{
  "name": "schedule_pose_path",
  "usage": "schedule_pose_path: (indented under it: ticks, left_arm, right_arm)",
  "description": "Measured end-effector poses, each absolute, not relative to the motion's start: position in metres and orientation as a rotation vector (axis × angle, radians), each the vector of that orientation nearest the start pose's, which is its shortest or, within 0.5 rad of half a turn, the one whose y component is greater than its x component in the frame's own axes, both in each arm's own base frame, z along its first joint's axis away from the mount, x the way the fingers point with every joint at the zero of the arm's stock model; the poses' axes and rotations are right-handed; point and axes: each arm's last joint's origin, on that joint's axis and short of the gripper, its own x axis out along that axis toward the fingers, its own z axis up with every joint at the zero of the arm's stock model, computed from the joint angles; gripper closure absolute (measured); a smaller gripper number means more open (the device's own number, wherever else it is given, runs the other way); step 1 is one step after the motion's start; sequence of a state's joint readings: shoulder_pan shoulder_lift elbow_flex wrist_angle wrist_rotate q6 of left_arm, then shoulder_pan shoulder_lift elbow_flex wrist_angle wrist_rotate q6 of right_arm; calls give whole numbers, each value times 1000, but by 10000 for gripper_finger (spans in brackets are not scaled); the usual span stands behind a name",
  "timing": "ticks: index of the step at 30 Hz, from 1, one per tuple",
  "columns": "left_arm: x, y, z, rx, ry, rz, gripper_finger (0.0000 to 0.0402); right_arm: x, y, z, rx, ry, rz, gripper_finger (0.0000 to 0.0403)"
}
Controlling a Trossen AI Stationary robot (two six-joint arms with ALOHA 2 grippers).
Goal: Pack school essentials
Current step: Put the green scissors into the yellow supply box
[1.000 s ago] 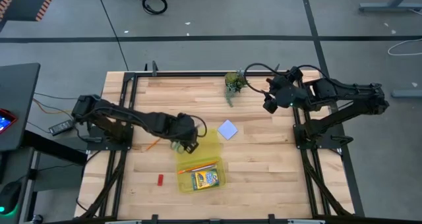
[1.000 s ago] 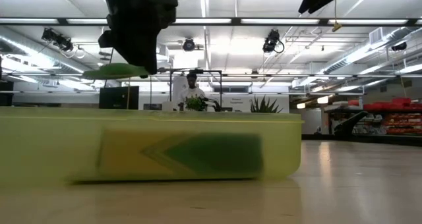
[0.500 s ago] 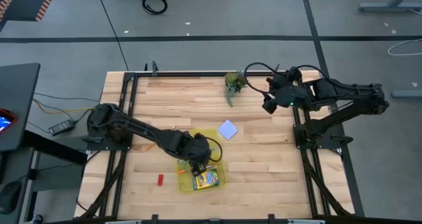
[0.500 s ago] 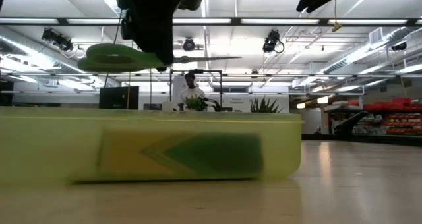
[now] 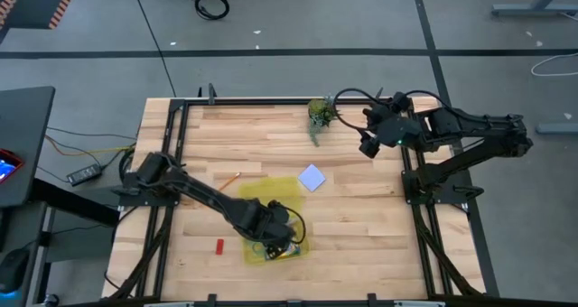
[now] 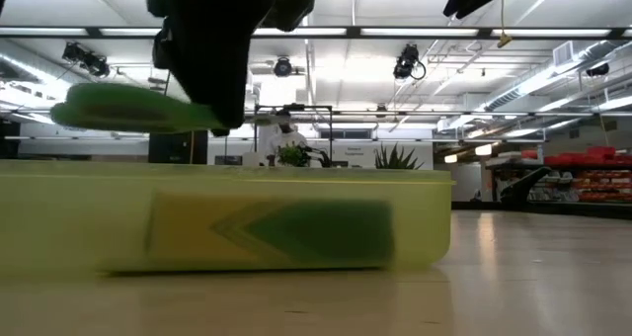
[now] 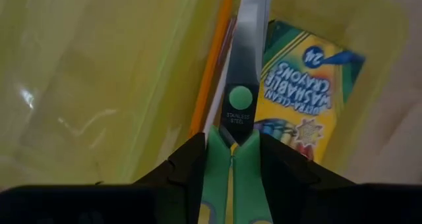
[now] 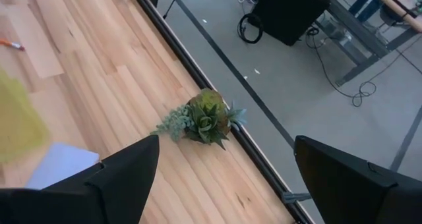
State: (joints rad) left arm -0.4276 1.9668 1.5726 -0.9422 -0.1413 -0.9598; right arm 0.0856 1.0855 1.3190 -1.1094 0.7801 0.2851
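Note:
Next, my left gripper puts the green-handled scissors down in the case (image 5: 281,228) (image 7: 182,118), beside the orange pencil, opposite the crayon box.
My left gripper (image 5: 274,237) hangs over the translucent yellow case (image 5: 257,191), shut on the green-handled scissors (image 7: 239,85). Their steel blades reach out over the case's inside. A yellow-green crayon box (image 7: 310,99) and an orange pencil (image 7: 212,66) lie in the case. Another orange pencil (image 5: 228,179), a red eraser-like block (image 5: 219,246) and the pale blue note pad (image 5: 312,178) lie on the table. My right gripper (image 5: 370,143) waits open, high near the far right. My left gripper pinches the scissors between its two fingers (image 7: 188,165), on the green handle part (image 7: 231,168) just behind the pivot screw. The fingers come from above, pointing steeply down. The scissors are lifted clear, lying about level above the case (image 6: 227,222), green handle (image 6: 128,109) sticking out.
A small green potted plant (image 5: 321,113) lies at the table's far edge, also in the right wrist view (image 8: 204,122). Black frame rails run along the table's left and right sides. Bare wood lies between the case and the right rail.
My left gripper has carried the scissors toward the table's near edge, from the case's far end to over the crayon box, and has sunk a little. The scissors stay held about level, clear of the case.

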Motion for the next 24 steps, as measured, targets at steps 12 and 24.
schedule_pose_path:
  ticks: [12,24]
  left_arm:
    - [359,-165,201,-354,1301,372,274]
    - [364,-166,185,-293,1328,368,273]
  right_arm:
    - [182,-4,386,-119,684,-723,44]
    - [183,-4,387,-121,678,-716,44]
